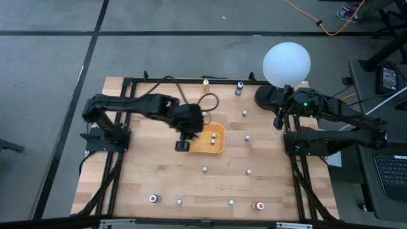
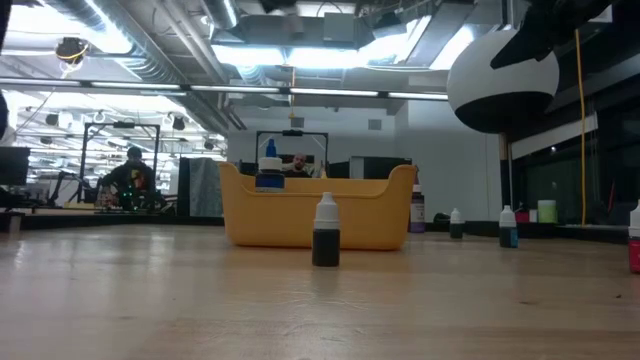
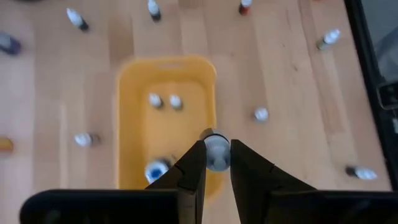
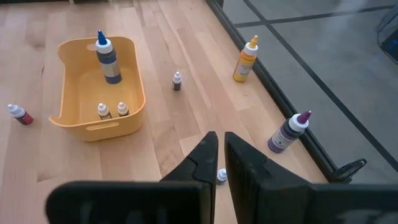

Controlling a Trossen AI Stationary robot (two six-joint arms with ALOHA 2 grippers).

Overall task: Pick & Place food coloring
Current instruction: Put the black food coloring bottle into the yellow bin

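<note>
Next, I release the tiny whitish-capped bottle from my left gripper between the tiny bottles and the tray's front rim (image 1: 213,147) (image 3: 197,99).
An orange-yellow tray (image 1: 215,141) stands mid-table and shows in the left wrist view (image 3: 140,81) and the right wrist view (image 4: 74,93). In it stand a taller blue-capped bottle (image 4: 107,59) and two tiny food coloring bottles (image 4: 104,111). My left gripper (image 3: 216,163) hangs over the tray's left end (image 1: 191,133), shut on one tiny whitish-capped bottle (image 3: 216,149). My right gripper (image 4: 219,152) waits slightly open at the table's right side (image 1: 280,121), holding nothing. More food coloring bottles stand scattered on the wood (image 1: 205,169). My left gripper pinches the tiny bottle by its whitish cap (image 3: 216,144) between its two fingertips. The fingers come from above, slanting down toward the table's right. The bottle is lifted clear over the tray's rim, and its cap hides its body.
A white globe lamp (image 1: 287,62) stands at the back right. An orange bottle (image 4: 245,60) and a purple one (image 4: 289,132) stand by the far rail. A dark bottle (image 2: 326,232) stands in front of the tray. Red-capped bottles (image 1: 259,205) stand near the front edge.
</note>
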